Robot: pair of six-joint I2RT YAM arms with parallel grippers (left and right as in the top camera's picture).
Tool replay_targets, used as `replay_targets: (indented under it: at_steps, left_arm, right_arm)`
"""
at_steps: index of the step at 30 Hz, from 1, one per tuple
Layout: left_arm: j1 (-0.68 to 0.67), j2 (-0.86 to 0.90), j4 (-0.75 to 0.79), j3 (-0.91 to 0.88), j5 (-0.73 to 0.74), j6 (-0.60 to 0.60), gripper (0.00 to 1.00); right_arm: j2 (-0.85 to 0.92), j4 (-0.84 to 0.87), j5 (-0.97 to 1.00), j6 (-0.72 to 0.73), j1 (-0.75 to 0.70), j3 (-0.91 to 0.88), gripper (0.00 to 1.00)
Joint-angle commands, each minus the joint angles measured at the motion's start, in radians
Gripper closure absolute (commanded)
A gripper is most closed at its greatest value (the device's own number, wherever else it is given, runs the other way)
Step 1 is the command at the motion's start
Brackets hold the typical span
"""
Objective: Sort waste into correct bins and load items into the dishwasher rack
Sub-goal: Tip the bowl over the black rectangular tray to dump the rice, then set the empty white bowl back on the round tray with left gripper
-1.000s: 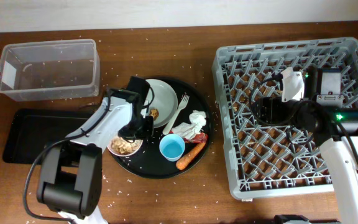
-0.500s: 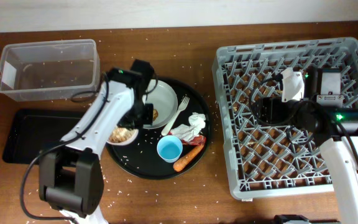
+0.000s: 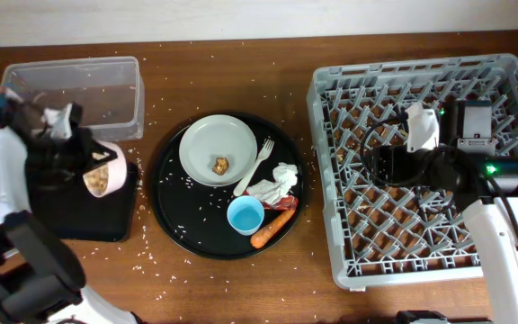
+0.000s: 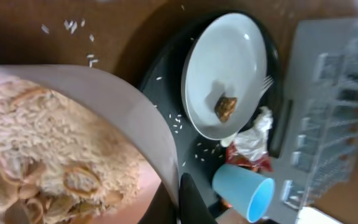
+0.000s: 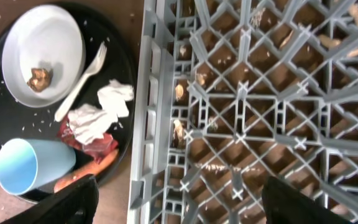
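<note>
Next, my left gripper lets go of the pink bowl on the round black tray (image 3: 192, 208) (image 4: 197, 163) next to the blue cup, near the grey plate.
My left gripper (image 3: 95, 167) is shut on the rim of the pink bowl (image 3: 104, 176), holding it tilted over the right end of the shallow black tray (image 3: 66, 216). The beige grainy heap (image 4: 42, 162) is still in the bowl; one finger (image 4: 190, 200) pinches the bowl's wall (image 4: 123, 106). On the round black tray (image 3: 174, 211) are the grey plate (image 3: 218, 144) with a brown scrap (image 3: 220, 165), the fork (image 3: 255, 164), tissue (image 3: 282, 174), red wrapper (image 3: 275, 193), blue cup (image 3: 247, 214) and carrot (image 3: 275, 226). My right gripper (image 3: 387, 162) hangs open and empty over the dishwasher rack (image 3: 502, 81).
The clear tub (image 3: 75, 99) stands at the back left, just behind the black tray. White rice grains lie scattered on the table and the round tray. In the right wrist view the rack's left wall (image 5: 154, 93) runs close beside the round tray (image 5: 126, 68).
My left arm has lifted the bowl of food off the round tray and carried it left, over the black rectangular tray. The right arm has not moved.
</note>
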Motion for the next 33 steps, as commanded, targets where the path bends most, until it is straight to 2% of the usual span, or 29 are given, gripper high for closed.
replay_targets:
  at_steps: [1, 4, 7, 12, 13, 18, 20, 21, 23, 24, 25, 27, 29, 30, 33]
  left_arm:
    - [0.14, 0.0, 0.045, -0.118, 0.342, 0.122, 1.0]
    - [0.286, 0.014, 0.092, -0.241, 0.58, 0.238, 0.99]
    - [0.391, 0.02, 0.134, -0.33, 0.702, 0.24, 0.99]
    - [0.47, 0.02, 0.095, -0.348, 0.857, 0.239, 1.0]
    - [0.472, 0.02, 0.085, -0.348, 0.868, 0.184, 0.99]
    - [0.478, 0.02, 0.052, -0.348, 0.868, 0.137, 0.99]
    - [0.485, 0.02, 0.117, -0.348, 0.859, 0.099, 1.0]
    - [0.485, 0.017, 0.054, -0.347, 0.868, 0.071, 0.99]
    - [0.492, 0.019, 0.105, -0.348, 0.859, 0.091, 1.0]
    - [0.492, 0.017, 0.06, -0.348, 0.868, 0.066, 1.0]
    - [0.492, 0.017, 0.083, -0.348, 0.866, 0.085, 0.99]
    - [0.488, 0.016, 0.106, -0.348, 0.763, 0.085, 0.99]
    - [0.459, 0.013, 0.096, -0.348, 0.744, 0.087, 0.99]
    - [0.416, -0.004, 0.096, -0.346, 0.742, 0.112, 1.0]
    - [0.296, -0.097, 0.103, -0.31, 0.589, 0.111, 1.0]
  right_arm:
    - [0.002, -0.018, 0.008, 0.0, -0.006, 0.011, 0.17]
    - [0.002, -0.017, 0.008, 0.0, -0.006, 0.011, 0.17]
    - [0.002, -0.017, 0.008, 0.0, -0.006, 0.011, 0.17]
    - [0.002, -0.017, 0.008, 0.0, -0.006, 0.011, 0.17]
    - [0.002, -0.017, 0.008, 0.0, -0.006, 0.011, 0.17]
    - [0.002, -0.024, 0.008, 0.0, -0.006, 0.011, 0.17]
    - [0.002, -0.027, 0.008, 0.0, -0.006, 0.011, 0.17]
    - [0.002, -0.029, 0.008, 0.0, -0.006, 0.011, 0.17]
    - [0.002, -0.031, 0.008, 0.0, -0.006, 0.011, 0.17]
    - [0.002, -0.033, 0.008, 0.0, -0.006, 0.011, 0.18]
    - [0.002, -0.035, 0.008, 0.0, -0.006, 0.011, 0.17]
    - [0.002, -0.031, 0.008, 0.0, -0.006, 0.011, 0.17]
    - [0.002, -0.028, 0.008, 0.0, -0.006, 0.011, 0.17]
    - [0.002, -0.027, 0.008, 0.0, -0.006, 0.011, 0.17]
    - [0.002, -0.027, 0.008, 0.0, -0.006, 0.011, 0.17]
